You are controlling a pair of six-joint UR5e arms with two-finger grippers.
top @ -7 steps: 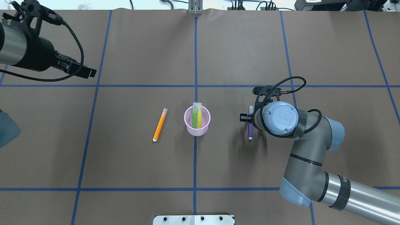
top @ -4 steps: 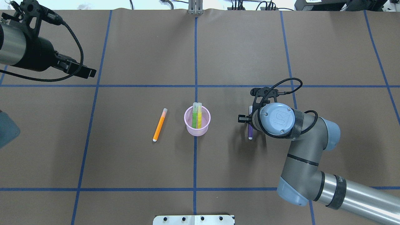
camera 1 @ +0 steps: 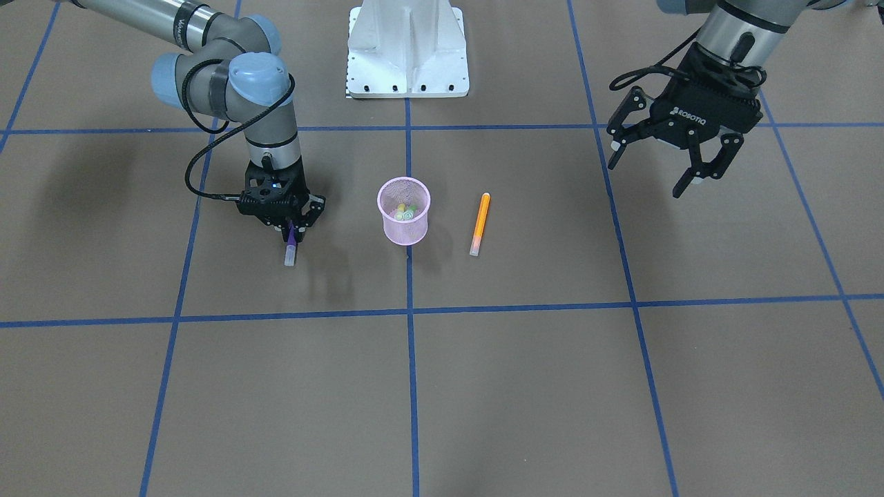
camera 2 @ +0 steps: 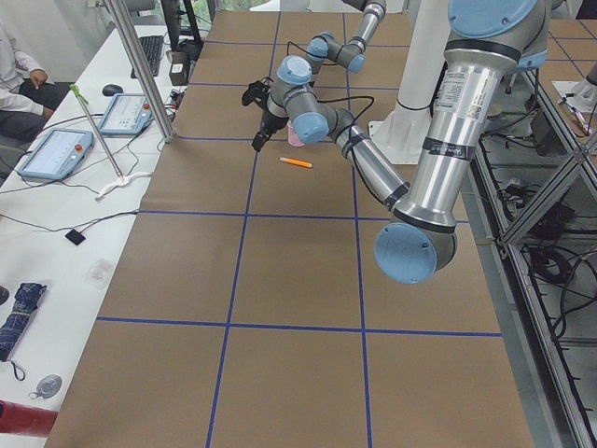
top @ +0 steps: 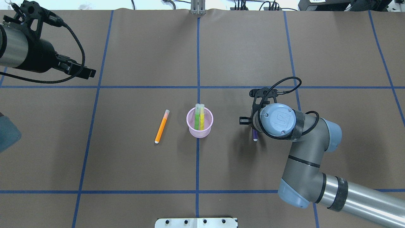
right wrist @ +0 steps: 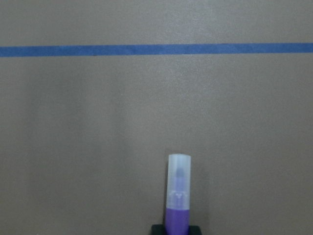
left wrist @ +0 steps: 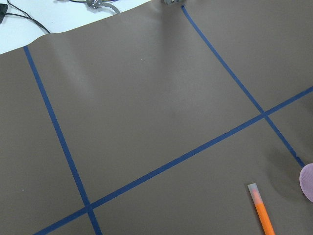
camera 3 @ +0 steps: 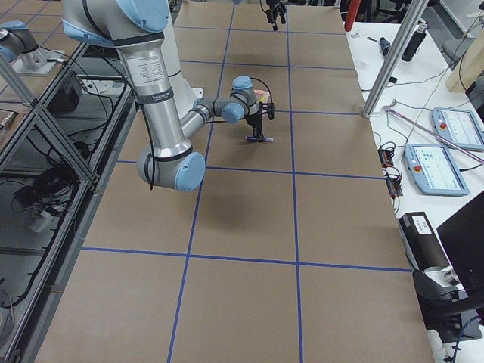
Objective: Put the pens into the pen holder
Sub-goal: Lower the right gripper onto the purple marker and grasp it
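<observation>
My right gripper should release the purple pen inside the pink mesh pen holder (camera 1: 391, 206), next to the yellow pen. The purple pen is low over the table now.
The pink mesh pen holder (top: 199, 126) stands at the table's middle, also in the front view (camera 1: 404, 210), with a green pen (top: 196, 119) and a yellow pen (top: 202, 119) upright inside. The orange pen (top: 161, 126) lies flat just left of it; it shows in the front view (camera 1: 479, 223) and the left wrist view (left wrist: 261, 213). My right gripper (camera 1: 291, 238) is shut on the purple pen (camera 1: 291, 243), low over the table to the holder's right; its pale cap shows in the right wrist view (right wrist: 178, 188). My left gripper (camera 1: 649, 176) is open and empty, high at the far left.
Brown table cover with a grid of blue tape lines (top: 197, 63). The robot's white base plate (camera 1: 407, 48) sits at the near edge. The right arm's elbow (top: 300, 177) hangs over the near right squares.
The right wrist has moved slightly left toward the holder with the purple pen; the pen's cap end is now hidden under the wrist in the overhead view. The left arm barely moved.
</observation>
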